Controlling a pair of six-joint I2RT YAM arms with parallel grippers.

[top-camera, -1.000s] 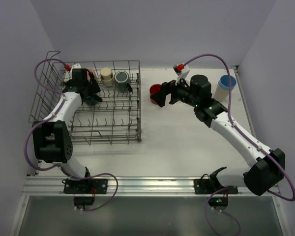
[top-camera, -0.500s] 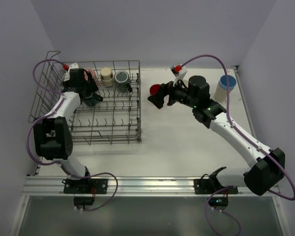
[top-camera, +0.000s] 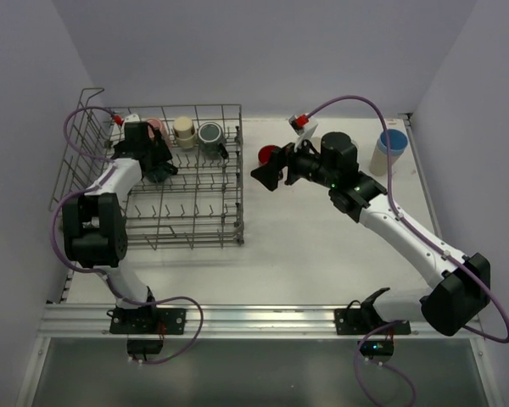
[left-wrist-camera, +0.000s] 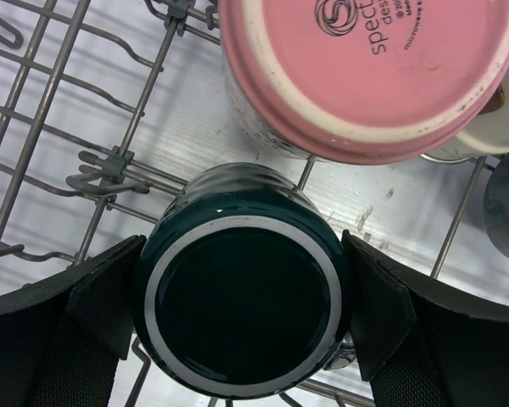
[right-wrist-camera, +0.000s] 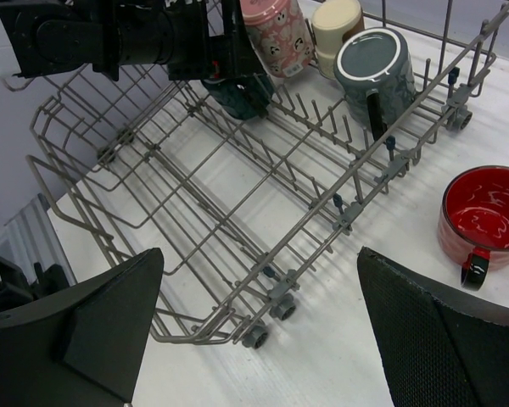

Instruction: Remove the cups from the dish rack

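The robot's right gripper will close on the rim [top-camera: 159, 180] [right-wrist-camera: 246, 116] of the dark teal cup, because the left gripper will hand that cup over.
The grey wire dish rack [top-camera: 195, 229] stands on the left. My left gripper [top-camera: 157, 165] [left-wrist-camera: 242, 318] is at its back left, its jaws open on both sides of a dark teal cup [left-wrist-camera: 242, 288] that stands among the tines. A pink cup [left-wrist-camera: 365, 68] [top-camera: 155, 125], a cream cup [top-camera: 184, 131] and a grey cup [top-camera: 210, 134] stand along the rack's back. My right gripper [top-camera: 267, 174] [right-wrist-camera: 259, 331] is wide open and empty, above the table just right of the rack. A red cup [right-wrist-camera: 483, 212] [top-camera: 266, 153] stands on the table behind it.
A light blue and white tumbler [top-camera: 390, 148] stands on the table at the back right. The rack's raised wire end [top-camera: 76, 144] is at the far left. The rack's near right corner with its small wheels [right-wrist-camera: 276, 309] shows between the open jaws in my right wrist view.
My right gripper has moved a little left, towards the rack. My left gripper has moved down slightly at the teal cup.
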